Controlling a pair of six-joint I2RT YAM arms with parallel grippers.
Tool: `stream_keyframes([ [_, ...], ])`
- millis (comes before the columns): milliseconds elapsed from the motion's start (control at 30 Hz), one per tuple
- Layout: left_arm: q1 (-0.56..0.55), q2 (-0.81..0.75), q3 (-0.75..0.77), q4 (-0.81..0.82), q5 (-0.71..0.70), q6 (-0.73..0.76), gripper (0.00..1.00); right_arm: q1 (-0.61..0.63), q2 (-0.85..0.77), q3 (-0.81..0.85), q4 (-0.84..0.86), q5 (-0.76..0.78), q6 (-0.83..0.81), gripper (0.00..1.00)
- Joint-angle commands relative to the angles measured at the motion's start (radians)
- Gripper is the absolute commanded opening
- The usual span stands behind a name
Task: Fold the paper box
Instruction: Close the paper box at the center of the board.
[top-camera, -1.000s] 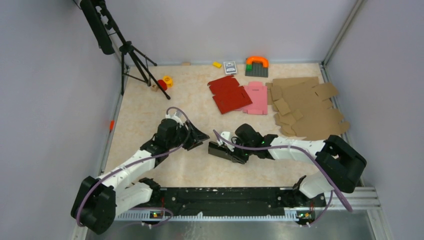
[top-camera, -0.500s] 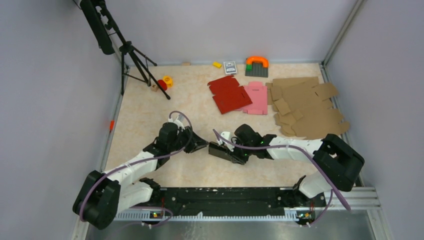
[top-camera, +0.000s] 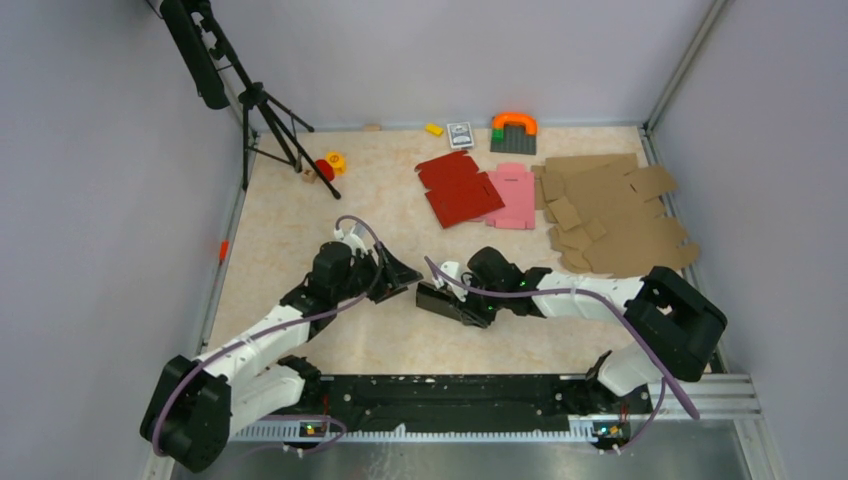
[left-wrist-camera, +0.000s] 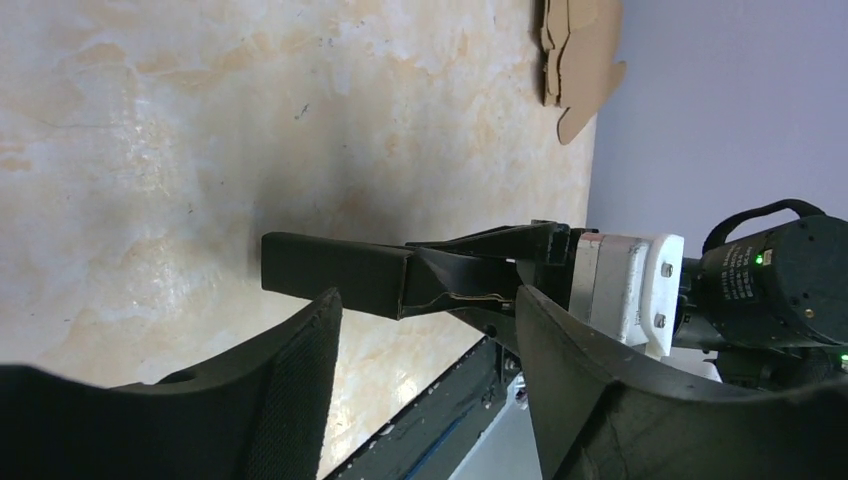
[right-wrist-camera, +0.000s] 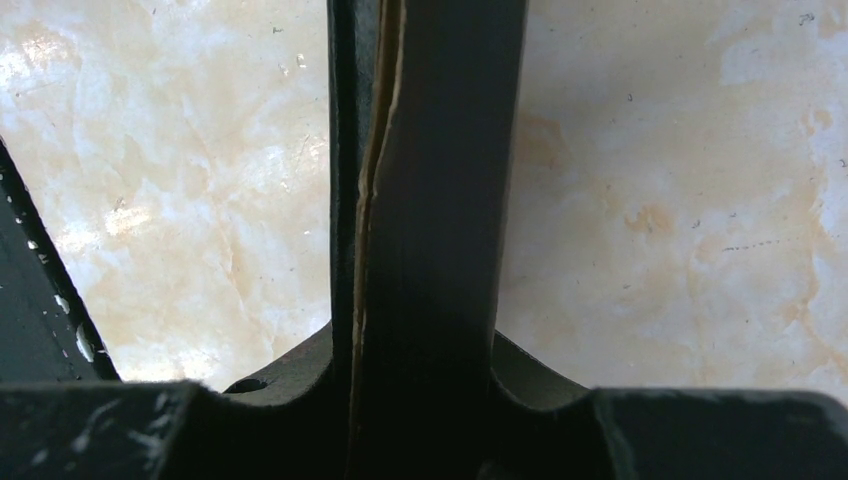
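The paper box's cut edge gapes beside the right gripper's fingers, so the left gripper will pinch the paper box's free corner (left-wrist-camera: 402, 307) before the right gripper opens.
The black paper box (top-camera: 436, 298), partly folded into a long flat sleeve, is held just above the tabletop near the middle. My right gripper (top-camera: 466, 306) is shut on its right end; in the right wrist view the paper box (right-wrist-camera: 430, 180) runs straight up from between the right gripper's (right-wrist-camera: 420, 350) fingers, a pale cut edge showing. My left gripper (top-camera: 401, 275) stands open just left of the box. In the left wrist view the paper box (left-wrist-camera: 340, 272) lies crosswise beyond the left gripper (left-wrist-camera: 428, 300), apart from both fingers.
A red blank (top-camera: 458, 190), a pink blank (top-camera: 512, 196) and a pile of brown cardboard blanks (top-camera: 610, 215) lie at the back right. A tripod (top-camera: 265, 112) stands back left with small toys (top-camera: 330, 165) by it. A card deck (top-camera: 460, 134) and bricks (top-camera: 513, 131) lie along the back wall.
My left gripper shifted slightly toward the near edge with its jaws narrowed, then came back beside the box with its jaws wider. The right gripper and the box have stayed put.
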Motion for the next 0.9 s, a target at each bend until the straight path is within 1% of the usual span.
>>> stream_keyframes([
  [0, -0.004, 0.003, -0.001, 0.076, 0.033, -0.023, 0.59, -0.008, 0.007, 0.042, 0.033, -0.018, 0.004, 0.0],
  [33, -0.005, 0.018, -0.005, 0.076, 0.036, -0.023, 0.54, -0.008, 0.008, 0.042, 0.032, -0.018, 0.004, 0.0],
  [100, -0.004, 0.053, -0.017, 0.084, 0.039, -0.024, 0.47, -0.008, 0.007, 0.042, 0.032, -0.022, 0.004, 0.0],
  [200, -0.005, 0.102, -0.049, 0.145, 0.054, -0.041, 0.34, -0.007, 0.008, 0.04, 0.033, -0.023, 0.004, 0.0],
  [233, -0.005, 0.115, -0.054, 0.156, 0.055, -0.041, 0.27, -0.008, 0.007, 0.04, 0.034, -0.024, 0.004, 0.0],
  [333, -0.008, 0.147, -0.065, 0.165, 0.055, -0.025, 0.03, -0.007, 0.008, 0.038, 0.037, -0.019, 0.006, 0.0],
  [367, -0.007, 0.151, -0.067, 0.151, 0.047, -0.015, 0.0, -0.007, 0.01, 0.036, 0.04, -0.017, 0.008, 0.0],
  [533, -0.01, 0.089, -0.087, 0.038, -0.041, 0.044, 0.0, -0.007, 0.024, 0.043, 0.039, -0.007, 0.017, 0.0],
  [633, -0.015, 0.05, -0.066, -0.041, -0.073, 0.088, 0.0, -0.007, 0.024, 0.045, 0.042, 0.003, 0.016, 0.0],
  [700, -0.016, 0.028, -0.035, -0.085, -0.071, 0.114, 0.0, -0.007, 0.019, 0.045, 0.047, 0.009, 0.019, 0.05],
  [733, -0.016, 0.013, -0.021, -0.105, -0.067, 0.124, 0.02, -0.008, 0.014, 0.046, 0.047, 0.01, 0.019, 0.07],
  [767, -0.015, -0.004, 0.0, -0.141, -0.066, 0.134, 0.07, -0.007, 0.008, 0.05, 0.042, 0.01, 0.018, 0.08],
  [867, -0.015, -0.063, 0.069, -0.246, -0.093, 0.17, 0.25, -0.007, -0.013, 0.056, 0.026, 0.019, 0.015, 0.1],
])
